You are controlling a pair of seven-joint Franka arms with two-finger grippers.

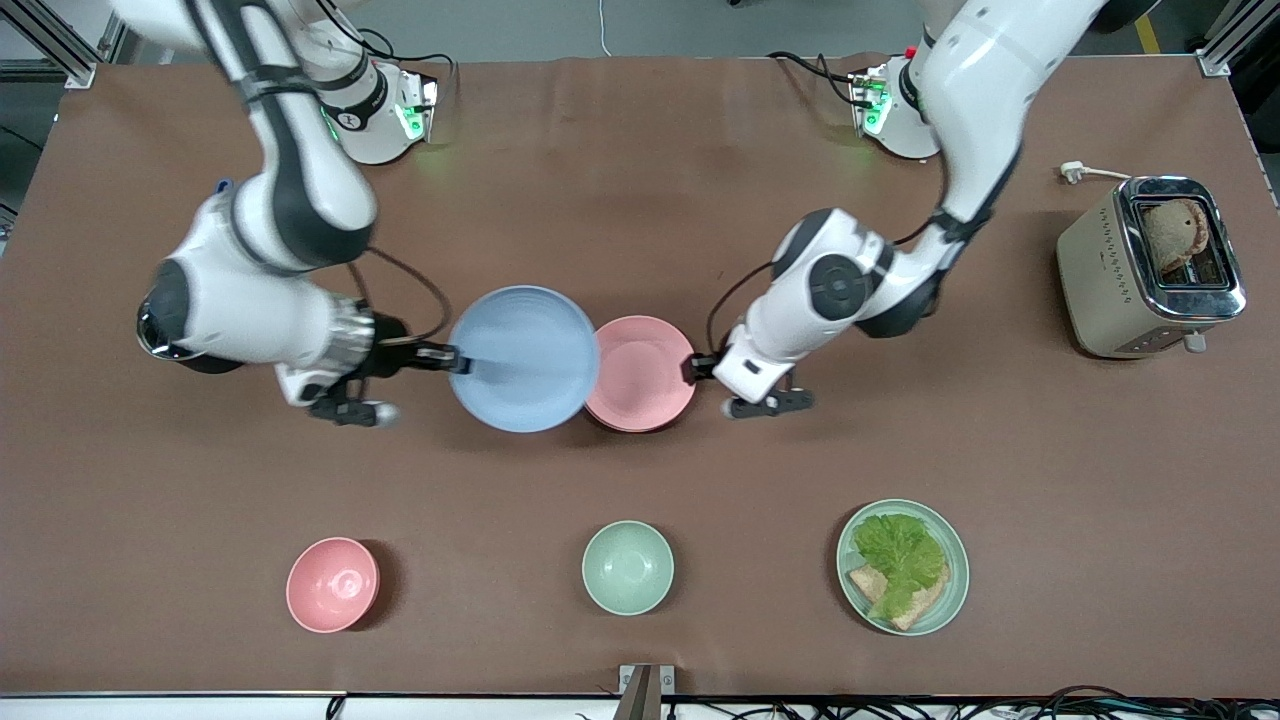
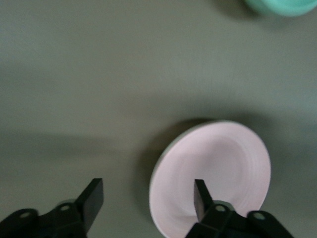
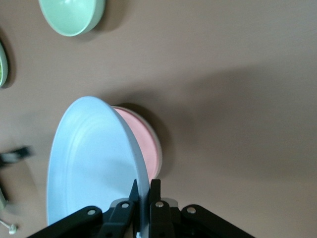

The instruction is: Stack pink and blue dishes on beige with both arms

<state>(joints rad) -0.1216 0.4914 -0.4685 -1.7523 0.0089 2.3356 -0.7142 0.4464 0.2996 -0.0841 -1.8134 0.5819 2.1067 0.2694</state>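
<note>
The robot's right gripper will release the light blue plate flat on top of the pink plate [image 1: 635,373] [image 3: 125,149].
My right gripper [image 1: 462,358] is shut on the rim of the light blue plate [image 1: 520,358] and holds it tilted in the air, partly over the pink plate [image 1: 645,372]. In the right wrist view the fingers [image 3: 143,198] pinch the blue plate's [image 3: 89,163] edge, and the pink plate [image 3: 146,144] lies below it. A thin pale rim [image 3: 159,144] shows under the pink plate; the rest of the beige plate is hidden. My left gripper [image 1: 690,368] stands open at the pink plate's edge nearest the left arm's end. One finger [image 2: 200,198] is over the pink plate [image 2: 218,168], the other over bare table.
Nearer the front camera stand a small pink bowl [image 1: 332,584], a mint-green bowl [image 1: 627,567] and a mint-green plate with lettuce and bread [image 1: 903,567]. A toaster [image 1: 1150,265] holding bread sits toward the left arm's end of the table.
</note>
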